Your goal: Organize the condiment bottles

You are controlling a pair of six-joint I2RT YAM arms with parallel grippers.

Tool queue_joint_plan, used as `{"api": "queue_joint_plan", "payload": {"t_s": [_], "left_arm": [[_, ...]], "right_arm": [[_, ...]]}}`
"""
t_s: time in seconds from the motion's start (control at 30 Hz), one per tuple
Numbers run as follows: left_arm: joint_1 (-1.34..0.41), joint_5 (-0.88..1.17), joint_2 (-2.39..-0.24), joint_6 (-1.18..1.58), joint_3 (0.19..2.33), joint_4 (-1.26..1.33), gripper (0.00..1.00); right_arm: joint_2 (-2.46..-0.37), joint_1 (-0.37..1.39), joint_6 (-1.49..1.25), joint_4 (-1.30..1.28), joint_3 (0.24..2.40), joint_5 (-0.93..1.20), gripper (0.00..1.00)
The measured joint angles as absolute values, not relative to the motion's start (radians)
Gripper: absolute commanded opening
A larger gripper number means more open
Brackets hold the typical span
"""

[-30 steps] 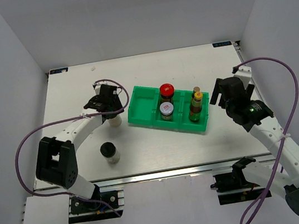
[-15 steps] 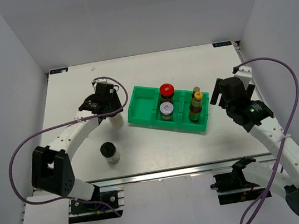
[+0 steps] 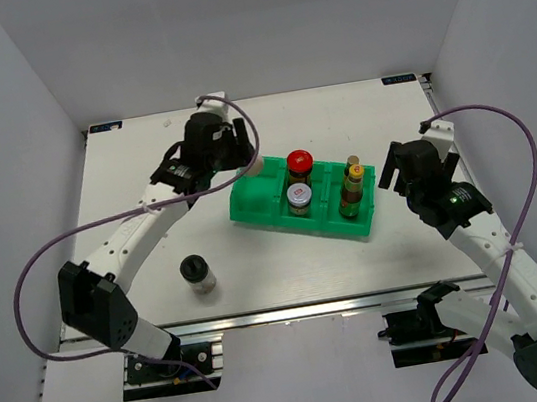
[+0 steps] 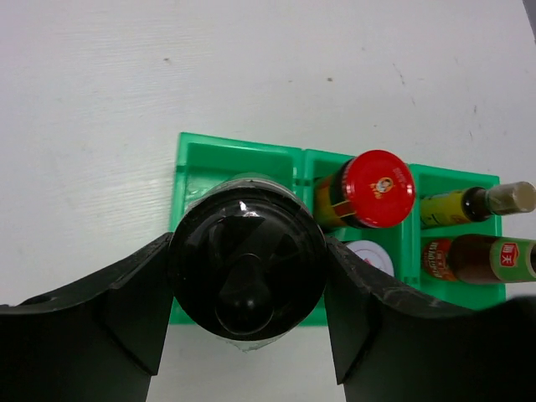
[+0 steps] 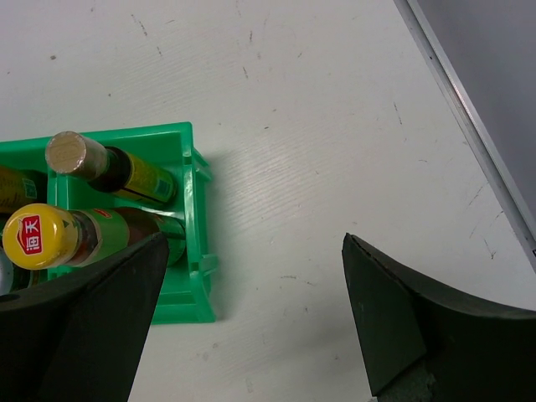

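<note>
The robot's left gripper will release the black-capped shaker, now held above the green tray, in the far half of the green tray's empty compartment [image 3: 257,182] [image 4: 233,181].
My left gripper [image 3: 225,159] is shut on a black-capped shaker [image 4: 249,265] and holds it above the left compartment of the green tray [image 3: 257,206]; the top view shows only the lower part of this shaker under the gripper. The middle compartment holds the red-lidded brown jar [image 3: 299,164] and the silver-lidded jar [image 3: 298,195]. The right compartment holds two slim sauce bottles [image 3: 353,165] [image 3: 353,189]. The second black-capped shaker [image 3: 196,272] stands on the table at the near left. My right gripper [image 3: 398,173] is open and empty, just right of the tray.
The left wrist view shows the tray rim [image 4: 239,151], the red lid [image 4: 378,177] and the silver lid [image 4: 369,255] under the held shaker. The right wrist view shows the tray's right end [image 5: 193,251], both sauce bottles [image 5: 126,174] [image 5: 92,234] and the table's right edge [image 5: 469,117].
My left gripper has lifted the shaker from the table left of the tray and carried it up and right, over the tray's left compartment. The right arm has not moved.
</note>
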State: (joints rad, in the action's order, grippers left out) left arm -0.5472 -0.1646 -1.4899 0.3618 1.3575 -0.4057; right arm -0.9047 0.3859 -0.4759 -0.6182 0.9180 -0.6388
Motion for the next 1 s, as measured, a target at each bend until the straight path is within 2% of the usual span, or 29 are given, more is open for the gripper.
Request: {"api": "queue_joint_plan", "payload": {"t_s": [0.4, 0.87, 1.0], "left_arm": [[-0.616, -0.211, -1.744, 0.319, 1.449, -0.399, 0.39], [-0.630, -0.281, -1.827, 0.295, 1.431, -0.289, 0.42], [-0.631, -0.289, -1.829, 0.288, 1.414, -0.251, 0.49]], "right_arm": [[-0.904, 0.386, -0.476, -0.618, 0.918, -0.648, 0.89], [-0.910, 0.386, -0.476, -0.609, 0.918, -0.648, 0.89], [-0.911, 0.386, -0.475, -0.609, 0.918, -0.648, 0.89]]}}
